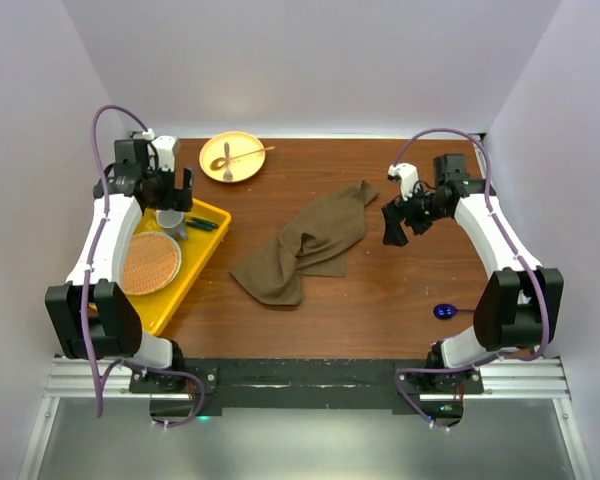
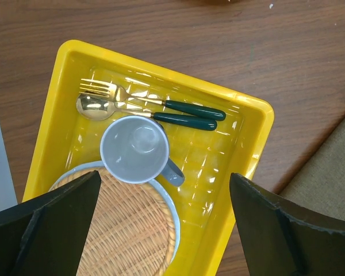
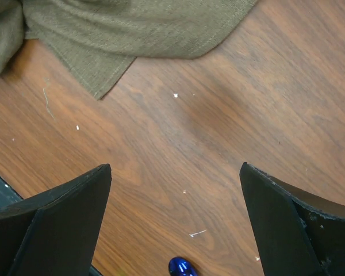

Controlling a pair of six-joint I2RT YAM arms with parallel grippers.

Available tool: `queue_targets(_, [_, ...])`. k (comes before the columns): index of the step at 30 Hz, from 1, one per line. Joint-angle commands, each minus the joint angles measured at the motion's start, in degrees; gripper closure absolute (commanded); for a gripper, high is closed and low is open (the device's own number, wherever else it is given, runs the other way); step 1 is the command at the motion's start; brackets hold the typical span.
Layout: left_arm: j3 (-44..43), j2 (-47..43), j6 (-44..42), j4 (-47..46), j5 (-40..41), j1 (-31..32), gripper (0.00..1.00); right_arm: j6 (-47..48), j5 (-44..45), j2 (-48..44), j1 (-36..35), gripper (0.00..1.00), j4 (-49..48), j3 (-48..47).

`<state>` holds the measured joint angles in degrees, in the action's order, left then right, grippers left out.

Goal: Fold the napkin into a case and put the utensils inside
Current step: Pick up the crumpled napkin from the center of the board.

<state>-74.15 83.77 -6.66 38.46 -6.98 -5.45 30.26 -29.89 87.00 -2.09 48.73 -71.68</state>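
Note:
I will close my right gripper on the flat corner (image 1: 343,274) (image 3: 100,95) of the olive-brown napkin that points toward the blue spoon.
The olive-brown napkin (image 1: 305,243) lies crumpled and unfolded in the middle of the wooden table; no case shows. Its edge appears at the top of the right wrist view (image 3: 132,29) and at the right of the left wrist view (image 2: 328,167). A glossy blue spoon (image 1: 444,311) lies near the right arm's base, its bowl just showing (image 3: 181,267). A gold fork and spoon with dark green handles (image 2: 161,109) lie in the yellow tray (image 2: 253,138). My left gripper (image 2: 164,184) hangs open above the tray (image 1: 173,190). My right gripper (image 1: 393,225) is open over bare wood (image 3: 175,172), right of the napkin.
The tray (image 1: 202,262) at the left also holds a grey mug (image 2: 135,149) and a round woven mat (image 1: 150,262) on a pale plate. A round yellow plate (image 1: 232,157) with a slim utensil on it sits at the back left. White walls close in the table.

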Motion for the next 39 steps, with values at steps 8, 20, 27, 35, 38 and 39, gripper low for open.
queue_targets(8, [-7.1,-6.3,4.1,1.4,-4.3,-0.1,0.0,5.5,3.1,-1.6,-15.7,0.02,-7.2,2.5])
queue_targets(20, [-5.8,-12.0,4.4,3.4,-8.7,-0.1,0.0,10.5,15.5,7.6,-33.4,0.34,-15.0,5.1])
queue_targets(27, [-5.2,-13.9,2.6,3.2,-10.9,-0.1,0.0,12.1,20.5,13.4,-35.8,0.39,-20.1,6.8])
queue_targets(35, [-4.3,-14.2,-2.5,2.9,-15.9,-0.1,0.0,12.7,24.9,13.6,-36.8,0.58,-24.3,12.3])
queue_targets(38, [-4.5,-13.8,-6.2,3.9,-19.5,-0.1,0.0,11.2,24.8,11.2,-36.8,1.0,-21.3,11.7])
queue_targets(39, [-4.4,-13.8,-8.7,4.0,-21.0,-0.1,0.0,10.4,25.1,10.0,-36.6,1.0,-18.7,10.1])
